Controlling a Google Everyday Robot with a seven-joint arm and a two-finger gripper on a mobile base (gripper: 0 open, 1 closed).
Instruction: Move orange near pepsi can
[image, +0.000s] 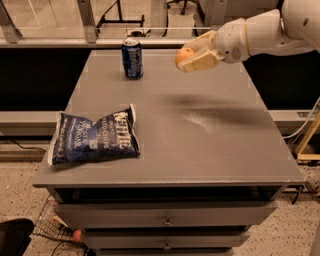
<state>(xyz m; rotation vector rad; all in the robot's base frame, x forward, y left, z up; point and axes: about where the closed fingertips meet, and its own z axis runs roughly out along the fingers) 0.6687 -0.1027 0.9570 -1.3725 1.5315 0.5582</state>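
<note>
I need to let the orange go on the grey table (159, 72) beside the pepsi can, on the side that faces my arm.
The orange (183, 53) is a small round orange fruit held between the cream fingers (202, 61) of my gripper (192, 52), which is shut on it and holds it in the air above the far middle of the grey table (200, 150). The white arm reaches in from the upper right. The pepsi can (132, 58), dark blue with a silver top, stands upright at the table's far left-centre, a short way left of the orange.
A flat, crinkled dark blue chip bag (94, 138) lies on the table's left front part. The table has drawers below its front edge. A small reddish ball (76, 235) lies on the floor at the lower left, by a wire basket.
</note>
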